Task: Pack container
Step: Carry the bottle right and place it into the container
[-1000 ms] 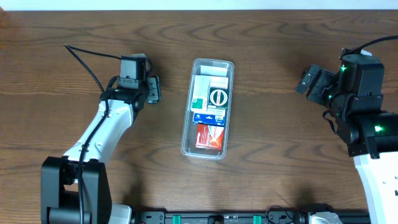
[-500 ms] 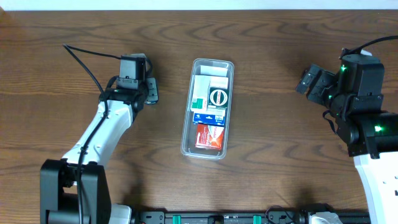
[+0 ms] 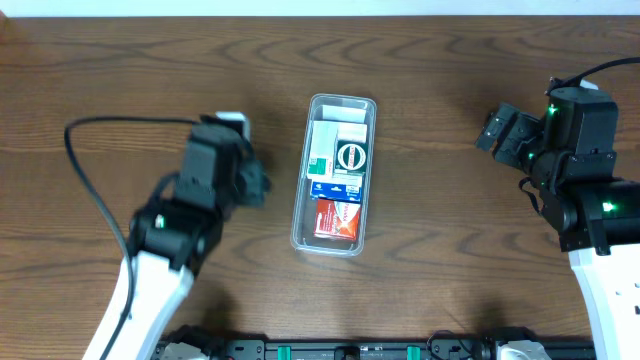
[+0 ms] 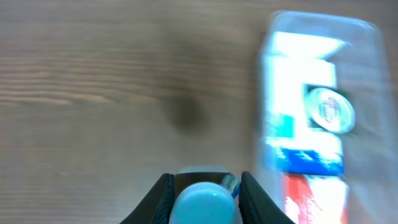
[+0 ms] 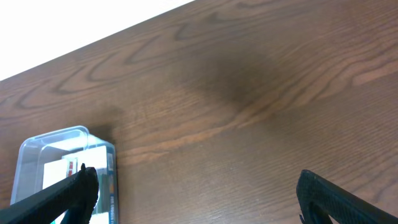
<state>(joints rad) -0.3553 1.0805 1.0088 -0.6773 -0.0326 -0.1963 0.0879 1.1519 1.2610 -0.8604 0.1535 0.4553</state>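
Next, my left gripper releases the small bottle between the red box and the container's near end (image 3: 341, 241).
The container (image 3: 343, 100), a clear, long plastic tray, lies mid-table with several small boxes in it: white and green ones, a blue-and-white one and a red box (image 3: 336, 219). My left gripper (image 3: 255, 186) hangs just left of it, raised off the table and blurred. In the left wrist view the left gripper (image 4: 203, 198) is shut on a small item with a light-blue round cap (image 4: 203, 204), and the container (image 4: 367, 74) is blurred at the right. My right gripper (image 3: 497, 130) stands open far to the right, with nothing between its fingers (image 5: 79, 186).
Dark wood table (image 3: 450, 60) all round the tray. The right wrist view shows the container's corner (image 5: 37, 144) at lower left and the table's far edge against a white background. The left arm's black cable (image 3: 85, 190) loops at the left.
My left gripper has shut on the blue-capped item, lifted off the table and swung towards me and nearer the container. The right arm has not moved.
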